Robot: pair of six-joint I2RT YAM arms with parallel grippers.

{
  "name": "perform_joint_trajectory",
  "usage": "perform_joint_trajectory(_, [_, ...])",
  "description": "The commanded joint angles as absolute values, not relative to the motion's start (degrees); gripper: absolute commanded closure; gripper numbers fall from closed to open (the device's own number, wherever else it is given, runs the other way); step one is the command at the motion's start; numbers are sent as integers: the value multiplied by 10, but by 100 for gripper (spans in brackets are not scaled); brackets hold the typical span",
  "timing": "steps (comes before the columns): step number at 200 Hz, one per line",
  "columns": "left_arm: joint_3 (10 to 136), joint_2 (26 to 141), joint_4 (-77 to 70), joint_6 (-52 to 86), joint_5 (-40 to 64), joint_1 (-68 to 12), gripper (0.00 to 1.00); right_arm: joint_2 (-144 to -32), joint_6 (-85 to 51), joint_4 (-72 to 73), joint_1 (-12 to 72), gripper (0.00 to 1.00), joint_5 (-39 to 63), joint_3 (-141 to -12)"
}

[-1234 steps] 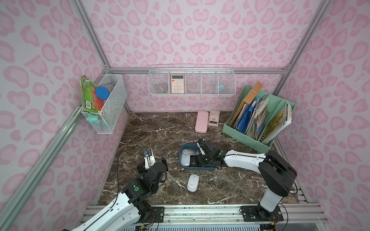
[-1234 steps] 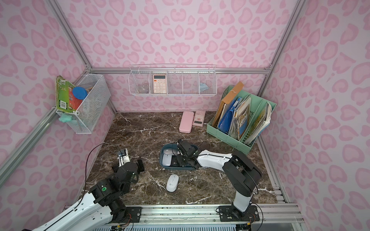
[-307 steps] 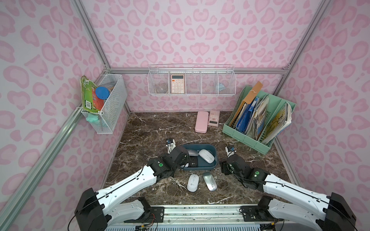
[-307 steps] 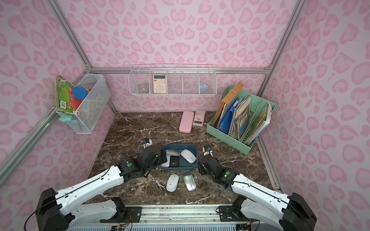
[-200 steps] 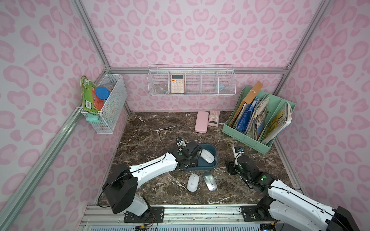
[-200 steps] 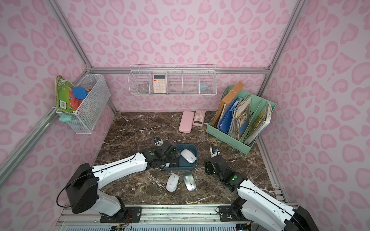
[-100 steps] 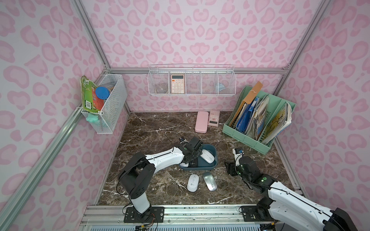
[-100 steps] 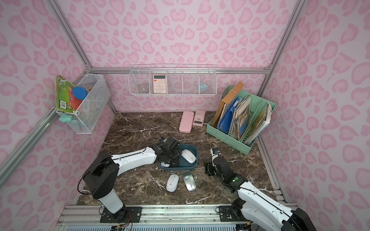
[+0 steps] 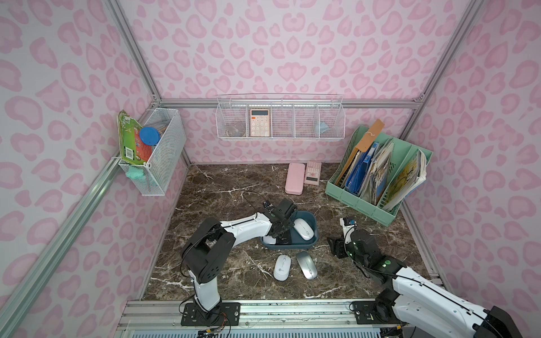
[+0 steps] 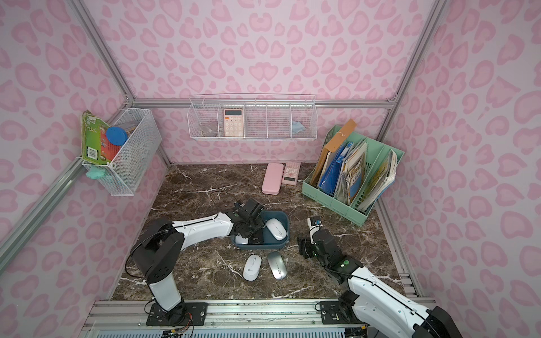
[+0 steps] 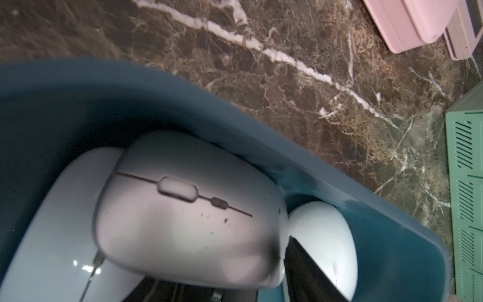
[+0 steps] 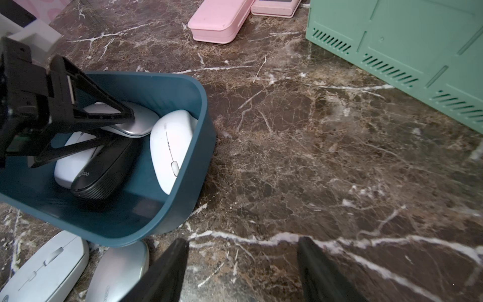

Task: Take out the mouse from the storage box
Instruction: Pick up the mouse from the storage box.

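The silver mouse in the box lies crosswise to the fingers of the robot's left gripper, so the gripper will open and take it across its top and bottom side (image 11: 239, 244) before lifting.
The dark blue-teal storage box (image 9: 314, 238) (image 10: 285, 238) (image 12: 183, 183) sits mid-table with several mice in it. Among them are a white mouse (image 9: 303, 229) (image 12: 170, 146) along its right wall, a black mouse (image 12: 104, 167) and a silver mouse (image 12: 141, 125) (image 11: 183, 209) lying on top. My left gripper (image 9: 281, 226) (image 10: 248, 226) (image 12: 122, 128) reaches into the box, its fingers closed against both sides of the silver mouse. My right gripper (image 12: 243, 241) (image 9: 336, 247) hovers open over bare marble to the right of the box, holding nothing.
A white mouse (image 9: 281, 267) and a silver mouse (image 9: 306, 264) lie on the marble in front of the box. At the back are a pink case (image 9: 295, 182) and a pink calculator (image 9: 312, 172). A mint-green file rack (image 9: 377, 175) stands at the back right. White wire baskets (image 9: 279, 120) hang on the walls.
My left gripper has reached farther into the box and its jaws have narrowed round the silver mouse. The right arm has moved clear of the box.
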State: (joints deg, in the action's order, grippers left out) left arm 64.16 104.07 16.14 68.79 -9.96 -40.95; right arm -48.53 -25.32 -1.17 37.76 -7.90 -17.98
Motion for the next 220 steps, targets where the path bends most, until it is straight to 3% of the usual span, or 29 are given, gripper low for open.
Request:
perform_joint_trajectory(1, [644, 1049, 151, 681, -107, -405, 40, -485, -253, 4, 378, 30, -74, -180])
perform_joint_trajectory(132, [692, 1071, 202, 638, -115, -404, 64, -491, -254, -1, 377, 30, -74, -184])
perform_joint_trajectory(168, [688, 1066, 195, 624, -118, -405, 63, -489, -254, 0, 377, 30, -77, -183])
perform_joint_trajectory(220, [688, 1068, 177, 604, -118, -402, 45, -494, -254, 1, 377, 30, -75, -183])
